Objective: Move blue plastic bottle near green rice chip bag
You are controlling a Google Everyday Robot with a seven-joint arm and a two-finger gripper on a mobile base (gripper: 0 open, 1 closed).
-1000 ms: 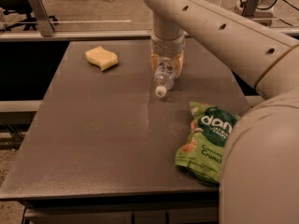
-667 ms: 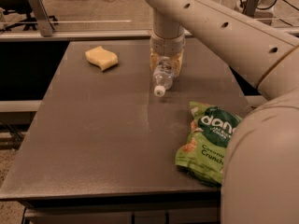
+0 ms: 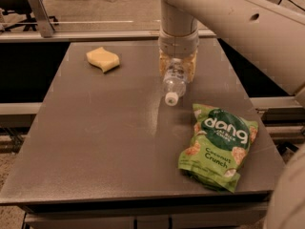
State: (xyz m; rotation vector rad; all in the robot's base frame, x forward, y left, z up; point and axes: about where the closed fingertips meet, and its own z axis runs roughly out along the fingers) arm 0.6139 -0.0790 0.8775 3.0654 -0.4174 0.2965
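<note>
Next, the gripper sets the blue plastic bottle down on the table [image 3: 173, 131] beside the green rice chip bag's inner top edge.
The plastic bottle [image 3: 174, 80], clear with a white cap, points cap-first toward the table's front. It is at the middle back of the table. My gripper [image 3: 177, 69] comes down from above and is shut on the bottle's body, with one yellowish finger [image 3: 164, 65] on each side. The bottle's base is hidden under the wrist. The green rice chip bag [image 3: 219, 144] lies flat at the front right with "dang" lettering facing up. Its top edge is a short gap to the right and front of the bottle's cap.
A yellow sponge [image 3: 102, 59] lies at the back left of the grey table [image 3: 105, 142]. My arm's upper links [image 3: 248, 27] cross the top right, and another part of the arm [image 3: 290, 194] fills the bottom right corner. A rail runs behind the table.
The bottle and gripper have shifted slightly right and forward, toward the bag. The arm part at the lower right has drawn back, uncovering more of the bag. The sponge has not moved.
</note>
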